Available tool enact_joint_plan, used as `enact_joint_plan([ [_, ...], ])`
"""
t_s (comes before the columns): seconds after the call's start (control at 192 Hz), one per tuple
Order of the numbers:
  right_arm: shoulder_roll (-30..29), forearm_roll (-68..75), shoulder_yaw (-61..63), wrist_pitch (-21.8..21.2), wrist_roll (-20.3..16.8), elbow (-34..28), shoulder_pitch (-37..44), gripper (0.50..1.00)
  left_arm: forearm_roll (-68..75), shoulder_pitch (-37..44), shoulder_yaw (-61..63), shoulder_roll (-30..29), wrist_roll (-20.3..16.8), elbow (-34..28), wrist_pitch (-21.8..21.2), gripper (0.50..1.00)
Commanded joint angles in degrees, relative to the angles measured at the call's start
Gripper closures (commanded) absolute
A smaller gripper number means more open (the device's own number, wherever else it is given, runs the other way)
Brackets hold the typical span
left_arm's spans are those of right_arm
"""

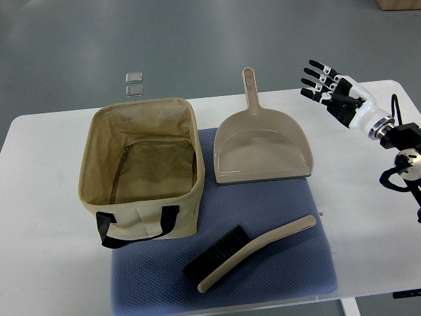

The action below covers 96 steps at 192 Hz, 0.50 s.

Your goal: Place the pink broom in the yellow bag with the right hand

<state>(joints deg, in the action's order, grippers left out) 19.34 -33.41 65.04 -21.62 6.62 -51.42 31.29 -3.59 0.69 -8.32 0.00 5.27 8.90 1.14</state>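
Note:
The end of the broom's handle (294,229), away from the black bristles, is next for my right gripper, which should go there and close.
A beige hand broom (253,253) with black bristles lies slanted on the blue mat (289,204) near the table's front edge, bristles toward the left. The open yellowish cloth bag (141,170) with black handles stands on the left, empty inside. My right hand (329,89) hovers at the upper right, above the table's far edge, fingers spread and holding nothing. It is far from the broom, to the right of the dustpan. The left arm does not show.
A beige dustpan (261,146) lies on the mat between the bag and my right hand, handle pointing away. The white table (39,197) carries everything. Two small clear squares (134,83) sit on the floor beyond the table.

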Motion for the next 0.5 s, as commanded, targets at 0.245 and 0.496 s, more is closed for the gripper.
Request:
enact_joint_plan([
  [0.245, -0.2, 0.0, -0.1, -0.1, 0.1, 0.0, -0.2, 0.558, 0.1, 0.0, -0.3, 0.0, 0.0, -0.3, 0.2, 0.500],
  [0.496, -0.2, 0.0, -0.1, -0.4, 0.1, 0.0, -0.3, 0.558, 0.1, 0.0, -0.2, 0.0, 0.0, -0.2, -0.1, 0.500],
])
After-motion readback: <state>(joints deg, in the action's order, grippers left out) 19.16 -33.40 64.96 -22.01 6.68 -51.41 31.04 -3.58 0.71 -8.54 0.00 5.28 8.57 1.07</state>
